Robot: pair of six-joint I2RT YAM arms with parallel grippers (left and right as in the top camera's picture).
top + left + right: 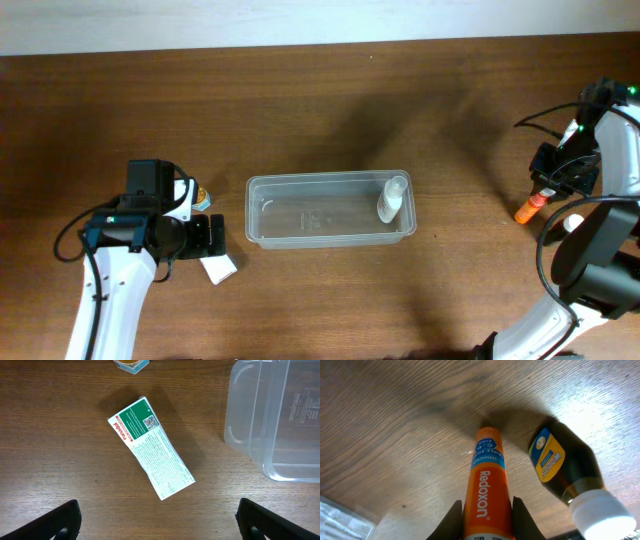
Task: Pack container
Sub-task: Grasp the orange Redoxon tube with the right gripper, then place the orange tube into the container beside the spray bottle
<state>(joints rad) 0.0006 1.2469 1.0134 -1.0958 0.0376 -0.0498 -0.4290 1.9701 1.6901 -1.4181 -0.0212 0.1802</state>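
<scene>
Next, my right gripper releases the orange Redoxon tube in the container's near corner (396, 222), right up against the small white bottle.
The container (330, 179), a clear plastic tub, lies at the middle of the table, with a small white bottle (392, 198) standing in its right end. My left gripper (207, 240) is open and empty above a green-and-white Panadol box (150, 450) that lies flat on the table, left of the container's corner (240, 435). My right gripper (487, 510) is at the far right and shut on an orange Redoxon tube (487, 480), whose tip also shows in the overhead view (527, 210). The tube's far end points down at the wood.
A dark bottle with a white cap and a yellow-and-blue label (565, 467) stands right beside the orange tube. A small yellow-topped item (131, 364) sits just beyond the Panadol box. Black cables loop beside both arms.
</scene>
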